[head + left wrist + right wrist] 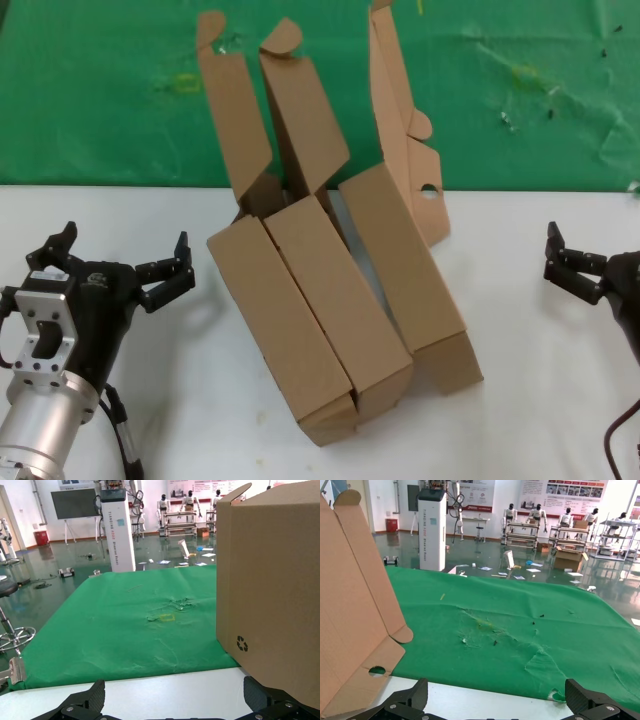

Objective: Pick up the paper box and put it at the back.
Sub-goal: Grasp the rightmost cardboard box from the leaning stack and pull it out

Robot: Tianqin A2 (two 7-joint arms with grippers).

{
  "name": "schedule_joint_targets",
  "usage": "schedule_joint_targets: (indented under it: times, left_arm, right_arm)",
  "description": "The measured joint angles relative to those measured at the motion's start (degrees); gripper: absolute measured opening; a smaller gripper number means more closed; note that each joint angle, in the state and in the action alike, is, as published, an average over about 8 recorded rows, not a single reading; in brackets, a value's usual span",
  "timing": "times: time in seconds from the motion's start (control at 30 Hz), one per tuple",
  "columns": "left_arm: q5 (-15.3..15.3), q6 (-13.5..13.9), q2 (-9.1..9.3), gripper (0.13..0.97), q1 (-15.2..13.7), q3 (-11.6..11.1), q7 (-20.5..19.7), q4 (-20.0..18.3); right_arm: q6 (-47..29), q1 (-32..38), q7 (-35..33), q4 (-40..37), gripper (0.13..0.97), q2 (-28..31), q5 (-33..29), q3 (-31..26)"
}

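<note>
The robot's right gripper needs to next move to the paper box's near short end [476, 360] and close on that box's outer edge, facing away from the other boxes.
The paper box [405, 265] is the rightmost of three brown boxes on the white table. Its open lid stands up over the green cloth [100, 100], and one flap has a small round hole [428, 188]. That lid and hole show in the right wrist view [355, 630]. My left gripper [123, 245] is open and empty, left of the boxes, low over the table. My right gripper [575, 270] is open and empty at the right edge, apart from the paper box. Both pairs of fingers spread wide in the wrist views [175, 700] [495, 700].
Two similar brown boxes [280, 330] [335, 300] with long round-tipped lids lie against the paper box's left side; the leftmost one fills the side of the left wrist view [270, 580]. The wrinkled cloth [520, 610] covers the back; bare white tabletop [520, 400] lies at the front.
</note>
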Motion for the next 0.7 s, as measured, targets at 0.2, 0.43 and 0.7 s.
schedule_joint_targets:
  times: [0.2, 0.43, 0.7]
  left_arm:
    - [0.0, 0.0, 0.0, 0.966, 0.0, 0.0, 0.0, 0.0]
    - [0.0, 0.0, 0.0, 0.966, 0.0, 0.0, 0.0, 0.0]
    - [0.0, 0.0, 0.0, 0.966, 0.0, 0.0, 0.0, 0.0]
  right_arm:
    - [0.0, 0.0, 0.0, 0.0, 0.966, 0.0, 0.0, 0.0]
    - [0.0, 0.0, 0.0, 0.0, 0.966, 0.0, 0.0, 0.0]
    - [0.2, -0.11, 0.03, 0.27, 0.966, 0.2, 0.03, -0.1]
